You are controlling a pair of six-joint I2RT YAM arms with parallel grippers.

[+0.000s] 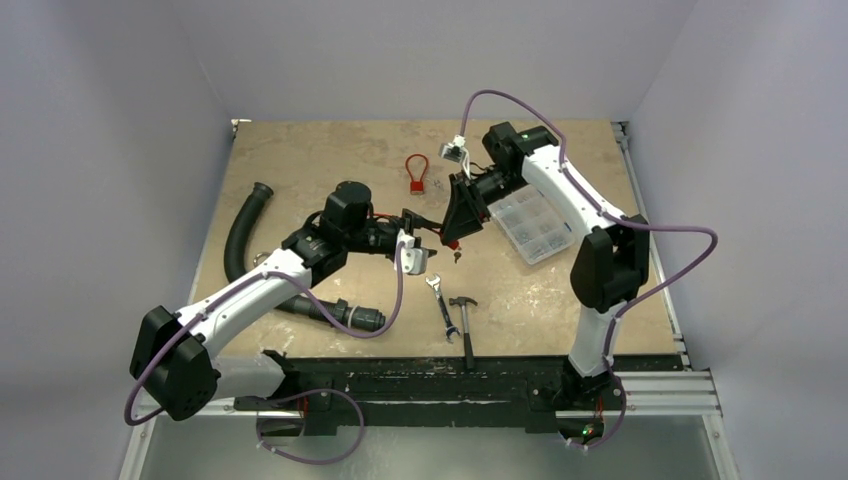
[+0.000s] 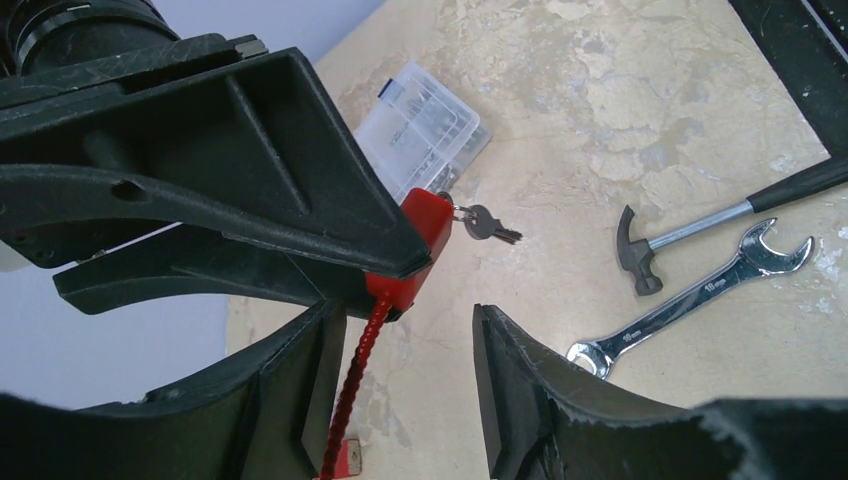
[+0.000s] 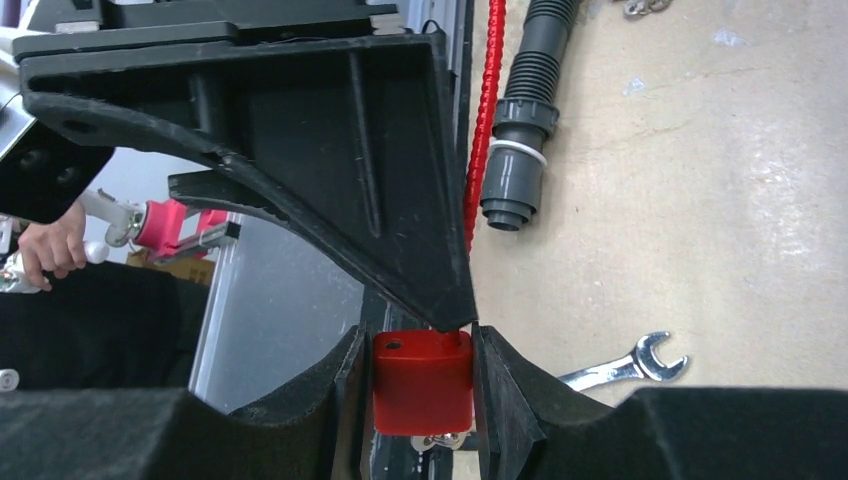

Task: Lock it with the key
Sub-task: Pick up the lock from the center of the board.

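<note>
My right gripper is holding the body of the red padlock, so my left gripper will take it to free my right gripper for the silver key (image 1: 458, 257).
My right gripper (image 3: 422, 345) is shut on the body of a red padlock (image 3: 422, 385) and holds it above the table; it shows in the top view (image 1: 455, 238) too. One shackle hole on top of the lock is empty. A silver key (image 2: 485, 222) hangs from the lock's underside. The lock's red ribbed cable (image 2: 352, 385) runs down from the body (image 2: 425, 222), between the fingers of my left gripper (image 2: 408, 312), close to the left finger. The left gripper is open and sits right against the right one (image 1: 418, 226).
A second red padlock (image 1: 416, 172) lies at the back. A clear parts box (image 1: 530, 222) sits right of the grippers. A black hose (image 1: 245, 235) curves on the left. A wrench (image 1: 440, 300) and hammer (image 1: 465, 315) lie near the front.
</note>
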